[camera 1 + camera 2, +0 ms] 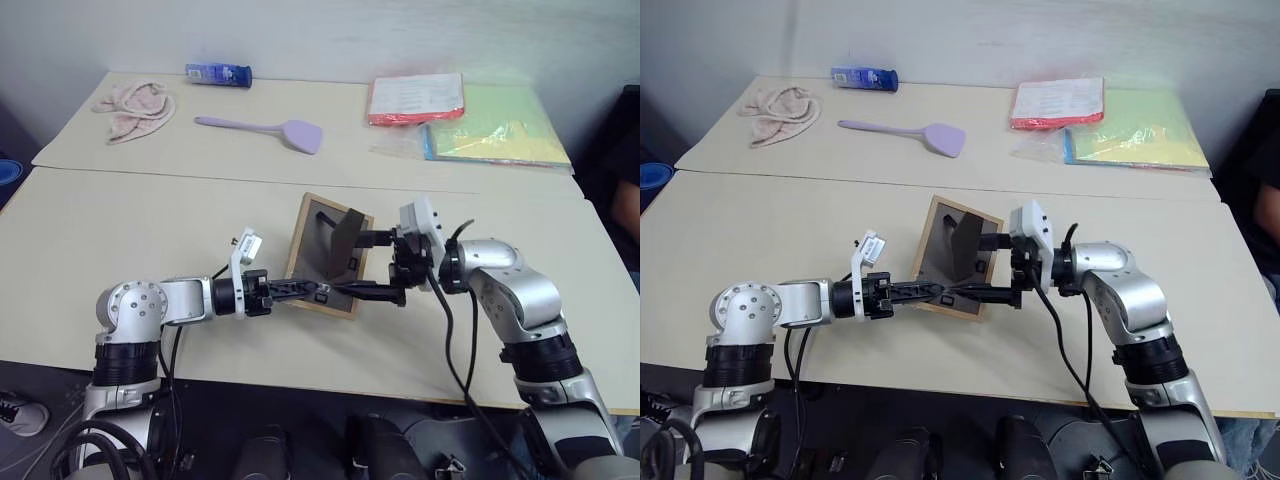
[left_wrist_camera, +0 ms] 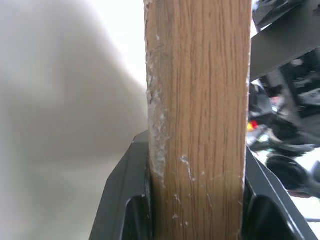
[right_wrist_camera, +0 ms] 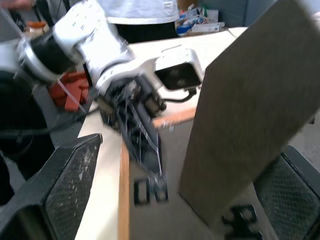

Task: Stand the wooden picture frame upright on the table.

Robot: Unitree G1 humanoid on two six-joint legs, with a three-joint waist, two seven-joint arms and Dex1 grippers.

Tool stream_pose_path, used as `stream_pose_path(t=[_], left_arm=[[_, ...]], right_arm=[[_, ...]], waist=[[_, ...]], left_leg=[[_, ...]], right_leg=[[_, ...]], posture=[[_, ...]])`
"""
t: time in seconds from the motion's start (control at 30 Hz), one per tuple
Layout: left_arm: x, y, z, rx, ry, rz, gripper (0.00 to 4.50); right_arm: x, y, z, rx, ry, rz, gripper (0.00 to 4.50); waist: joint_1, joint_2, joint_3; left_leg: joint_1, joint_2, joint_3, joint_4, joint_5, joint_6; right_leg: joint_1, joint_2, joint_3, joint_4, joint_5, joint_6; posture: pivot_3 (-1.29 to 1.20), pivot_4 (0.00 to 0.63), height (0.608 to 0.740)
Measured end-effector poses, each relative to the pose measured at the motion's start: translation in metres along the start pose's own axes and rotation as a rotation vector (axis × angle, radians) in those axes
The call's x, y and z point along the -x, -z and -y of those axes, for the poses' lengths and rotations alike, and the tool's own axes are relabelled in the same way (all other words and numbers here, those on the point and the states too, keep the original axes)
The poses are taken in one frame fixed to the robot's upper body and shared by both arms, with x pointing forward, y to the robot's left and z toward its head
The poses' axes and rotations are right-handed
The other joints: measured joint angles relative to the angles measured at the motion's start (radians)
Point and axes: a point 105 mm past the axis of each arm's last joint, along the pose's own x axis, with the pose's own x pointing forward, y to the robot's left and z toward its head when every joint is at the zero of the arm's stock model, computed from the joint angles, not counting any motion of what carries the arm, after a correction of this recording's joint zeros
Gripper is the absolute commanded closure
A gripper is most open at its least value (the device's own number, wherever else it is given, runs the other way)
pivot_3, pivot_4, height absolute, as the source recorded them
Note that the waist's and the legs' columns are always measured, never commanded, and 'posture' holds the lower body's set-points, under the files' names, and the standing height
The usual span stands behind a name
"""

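I need to leave the easel flap, which stands swung out between my right gripper's open fingers, and use that gripper to take the frame's wooden side border (image 1: 363,266).
The wooden picture frame (image 1: 316,262) is tilted up over the table (image 1: 120,220), its dark back panel facing me. Its easel flap (image 1: 346,236) is swung out from the back. My left gripper (image 1: 306,290) reaches in from the left and is shut on the frame's lower wood border (image 2: 200,120), with its fingers (image 2: 125,205) on either side of the wood. My right gripper (image 1: 368,265) comes in from the right and is open. The flap (image 3: 250,115) stands between its pads (image 3: 70,185), touching neither. Whether the frame's lower edge rests on the table is unclear.
At the back lie a pink cloth (image 1: 135,108), a blue bottle (image 1: 218,74), a lilac spatula (image 1: 270,128), a red folder (image 1: 415,98) and coloured sheets (image 1: 497,128). A seam (image 1: 200,178) crosses the tabletop behind the frame. A person's arm (image 1: 628,205) shows at the right edge.
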Motion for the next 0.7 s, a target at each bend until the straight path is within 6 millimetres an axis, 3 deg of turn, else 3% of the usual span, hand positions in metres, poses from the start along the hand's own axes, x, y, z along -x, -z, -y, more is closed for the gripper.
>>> stream_pose_path(t=[0.13, 0.3, 0.37, 0.47, 0.6, 0.7], left_arm=[[0.009, -0.004, 0.007, 0.088, 0.078, -0.005, 3.22], [0.029, 0.002, 0.007, 0.206, 0.111, -0.08, 3.22], [0.03, 0.004, 0.011, 0.235, 0.137, -0.099, 3.22], [0.026, 0.005, 0.018, 0.269, 0.177, -0.144, 3.22], [0.021, 0.004, 0.026, 0.28, 0.205, -0.156, 3.22], [0.019, 0.005, 0.026, 0.289, 0.209, -0.157, 3.22]], right_arm=[[0.011, -0.003, 0.003, 0.191, 0.03, 0.022, 0.01], [0.049, -0.003, 0.009, 0.562, 0.062, -0.064, 0.01], [0.053, 0.003, 0.01, 0.686, 0.06, -0.103, 0.01], [0.042, 0.015, 0.017, 0.887, 0.081, -0.135, 0.01], [0.023, 0.024, 0.019, 1.032, 0.114, -0.099, 0.01], [0.013, 0.027, 0.022, 1.107, 0.144, -0.083, 0.59]], waist=[[-0.006, 0.0, 0.0], [-0.006, -0.001, 0.0], [-0.01, -0.001, 0.0], [-0.02, -0.001, 0.0], [-0.028, -0.001, 0.001], [-0.026, 0.0, 0.001]], left_leg=[[0.001, 0.0, 0.0, 0.0, 0.0, -0.001], [0.001, 0.0, -0.001, 0.0, 0.0, -0.001], [0.002, 0.0, -0.001, 0.0, 0.0, -0.001], [0.003, 0.0, -0.001, 0.001, 0.001, -0.001], [0.003, 0.001, -0.001, 0.0, 0.001, -0.002], [0.002, 0.001, -0.001, 0.001, 0.001, -0.002]], right_leg=[[0.0, 0.0, 0.0, 0.0, 0.0, 0.0], [0.001, 0.0, 0.0, -0.001, 0.0, 0.0], [0.001, -0.001, 0.0, -0.001, 0.0, 0.0], [0.001, -0.001, 0.0, -0.001, 0.0, 0.0], [0.001, 0.0, 0.001, 0.001, 0.0, 0.0], [0.001, 0.0, 0.001, 0.001, 0.0, -0.001]], posture=[[0.0, 0.15, 0.74], [0.0, 0.15, 0.74], [0.0, 0.15, 0.74], [0.0, 0.15, 0.74], [0.0, 0.15, 0.74], [0.0, 0.15, 0.74]])
